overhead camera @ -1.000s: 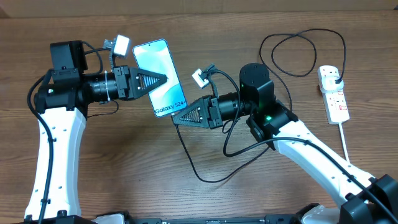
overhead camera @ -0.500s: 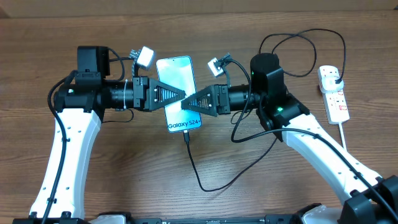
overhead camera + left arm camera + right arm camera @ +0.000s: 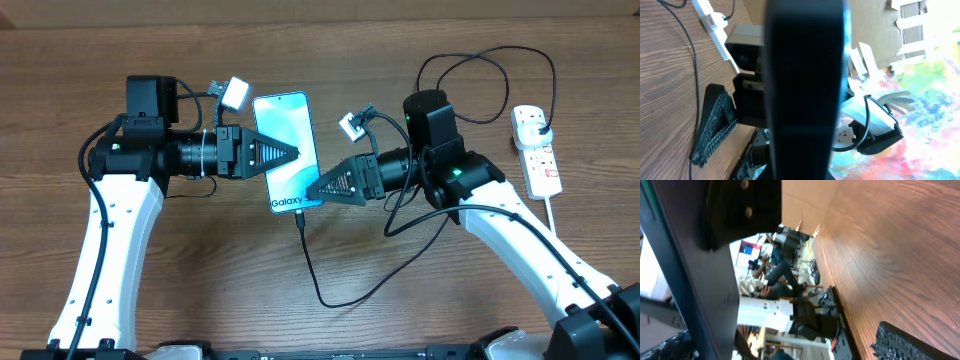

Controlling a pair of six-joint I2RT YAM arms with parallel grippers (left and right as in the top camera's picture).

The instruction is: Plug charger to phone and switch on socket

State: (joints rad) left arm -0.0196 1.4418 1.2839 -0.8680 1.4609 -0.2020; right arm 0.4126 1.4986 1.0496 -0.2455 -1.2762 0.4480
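My right gripper is at the phone's corner while the charger's end juts from the phone's lower edge, so next I grip that end [image 3: 300, 219] and press it in.
The phone [image 3: 288, 145], its light-blue screen facing up, is held above the table with my left gripper [image 3: 290, 153] shut on its left long edge. In the left wrist view its dark back [image 3: 805, 90] fills the middle. The charger [image 3: 312, 265], a thin black cable, hangs from the phone's lower short edge, and its black plug [image 3: 537, 123] sits in the white socket [image 3: 538, 158] at the far right. My right gripper [image 3: 314, 190] is open at the phone's lower right corner, holding nothing. One of its fingers [image 3: 910, 342] shows over bare wood.
Slack charger cable loops over the table near the front [image 3: 345, 292] and at the back right [image 3: 480, 70]. The socket's thick white cord [image 3: 556, 225] runs toward the front right. The right arm [image 3: 500, 215] crosses the right half of the table.
The left arm carried the phone to the right. The right gripper opened, let go of the charger tip, which stays at the phone's lower edge, and drew back a little.
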